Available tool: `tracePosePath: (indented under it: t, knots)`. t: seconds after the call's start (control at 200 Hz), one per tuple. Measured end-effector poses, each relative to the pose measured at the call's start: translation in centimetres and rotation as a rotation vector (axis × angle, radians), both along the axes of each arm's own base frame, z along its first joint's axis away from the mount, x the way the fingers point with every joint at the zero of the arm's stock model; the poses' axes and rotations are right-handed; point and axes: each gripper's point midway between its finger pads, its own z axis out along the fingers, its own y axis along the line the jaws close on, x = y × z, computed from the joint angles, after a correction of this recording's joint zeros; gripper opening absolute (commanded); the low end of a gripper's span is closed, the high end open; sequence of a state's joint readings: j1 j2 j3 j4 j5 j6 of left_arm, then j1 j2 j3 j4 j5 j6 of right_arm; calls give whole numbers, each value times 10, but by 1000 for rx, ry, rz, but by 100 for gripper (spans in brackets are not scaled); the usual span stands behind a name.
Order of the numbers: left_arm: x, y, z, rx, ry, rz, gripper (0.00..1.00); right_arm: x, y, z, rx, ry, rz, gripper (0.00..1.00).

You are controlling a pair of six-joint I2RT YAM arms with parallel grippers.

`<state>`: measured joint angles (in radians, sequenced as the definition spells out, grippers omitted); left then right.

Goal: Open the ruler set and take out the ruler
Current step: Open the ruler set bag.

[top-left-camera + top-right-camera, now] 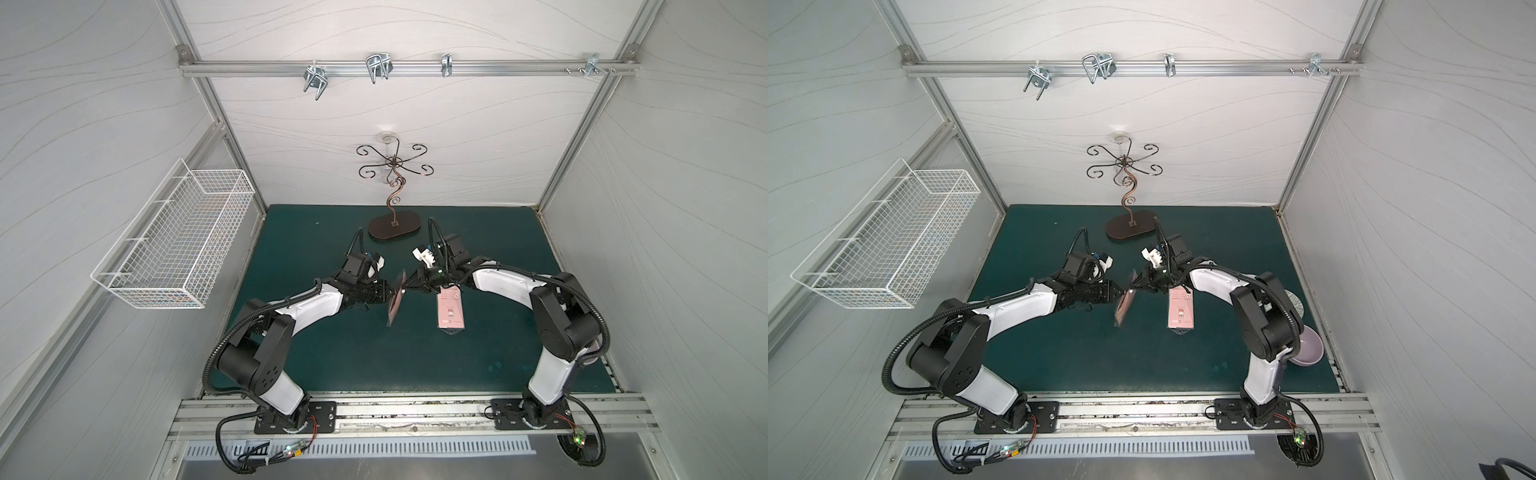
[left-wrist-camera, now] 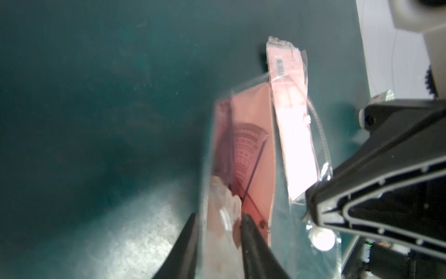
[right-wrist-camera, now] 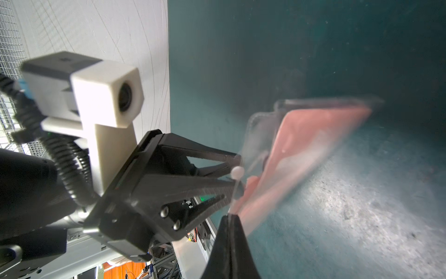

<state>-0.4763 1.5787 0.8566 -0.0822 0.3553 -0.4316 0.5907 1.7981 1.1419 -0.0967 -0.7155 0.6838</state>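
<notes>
My left gripper is straddling the pouch's side and the pale pieces with its fingers, so it should open, shift inside past the pouch's side and close on the purple piece (image 2: 225,151).
The ruler set (image 1: 397,301) is a clear pouch with pink contents, held off the green mat between both grippers. In the left wrist view a protractor print shows through the ruler set (image 2: 248,145). My left gripper (image 2: 219,217) has one finger inside the pouch mouth and one outside, open around its wall and the pale pieces there. My right gripper (image 3: 229,217) is shut on the opposite edge of the mouth, near the white snap (image 2: 322,239). The pouch (image 3: 313,135) is blurred in the right wrist view. I cannot pick out a single ruler inside.
A flat pink packet (image 1: 449,311) with a barcode lies on the mat under the right wrist. A curly metal stand (image 1: 394,226) is at the back centre and a wire basket (image 1: 183,241) hangs on the left wall. A purple bowl (image 1: 1308,349) sits behind the right arm.
</notes>
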Motion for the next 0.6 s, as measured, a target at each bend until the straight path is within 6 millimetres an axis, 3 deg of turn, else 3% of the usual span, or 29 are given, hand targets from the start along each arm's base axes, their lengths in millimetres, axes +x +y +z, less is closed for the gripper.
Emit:
tracePosePath:
  t: [0.055, 0.115, 0.205, 0.315, 0.44, 0.6]
  knots:
    - [-1, 4, -4, 25, 4, 7, 9, 0, 0, 0, 0, -2, 1, 0]
    - [-2, 9, -7, 52, 12, 17, 8, 0, 0, 0, -1, -4, 1, 0]
    - [-1, 15, -11, 85, 12, 35, 19, 1, -1, 0, -1, -14, 6, 0]
    - [1, 17, -10, 104, 12, 44, 20, 0, -1, -1, -2, -22, 11, 0]
    - [3, 14, -5, 85, -1, 38, 34, 0, -1, -1, -1, -25, 13, 0]
    - [8, 5, -1, 37, -16, 27, 30, 0, -1, -3, 1, -33, 18, 0]
